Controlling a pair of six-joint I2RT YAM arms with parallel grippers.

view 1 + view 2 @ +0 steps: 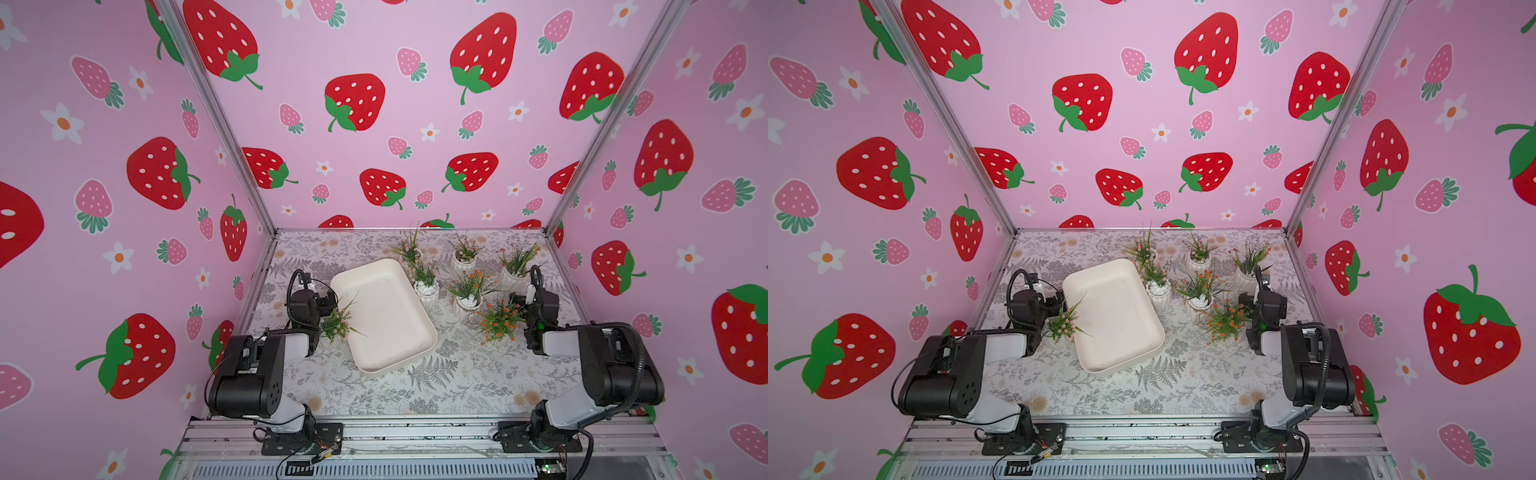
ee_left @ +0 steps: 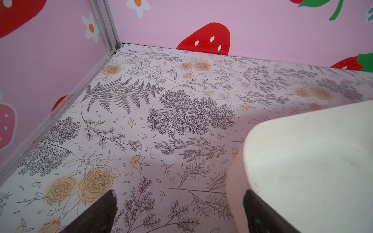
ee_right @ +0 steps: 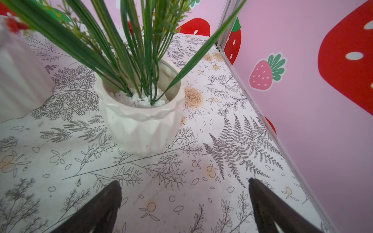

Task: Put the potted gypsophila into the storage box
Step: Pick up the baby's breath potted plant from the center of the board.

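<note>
The robot's right gripper will next move to the orange-flowered potted gypsophila, the one nearest the right arm, and close on its pot's rim (image 1: 516,320).
The storage box (image 1: 386,328) (image 1: 1115,332), a shallow cream tray, lies slanted mid-table with nothing in it. Several potted gypsophila in white pots stand right of it, among them an orange-flowered one (image 1: 500,324) (image 1: 1225,322). A pink-flowered pot (image 1: 337,326) (image 1: 1064,325) stands against the box's left edge, beside my left arm. My left gripper (image 2: 180,193) (image 1: 326,297) is open over bare table, one finger over the box's corner (image 2: 302,161). My right gripper (image 3: 184,182) (image 1: 525,297) is open and empty, a short way from a faceted pot of green blades (image 3: 141,125) (image 1: 515,272).
Pink strawberry walls with metal corner posts (image 1: 266,216) close the table on three sides. A ribbed white pot (image 3: 18,80) stands close beside the faceted one. The side wall's rail (image 3: 262,113) runs near my right gripper. The arm bases sit on the front rail (image 1: 415,436).
</note>
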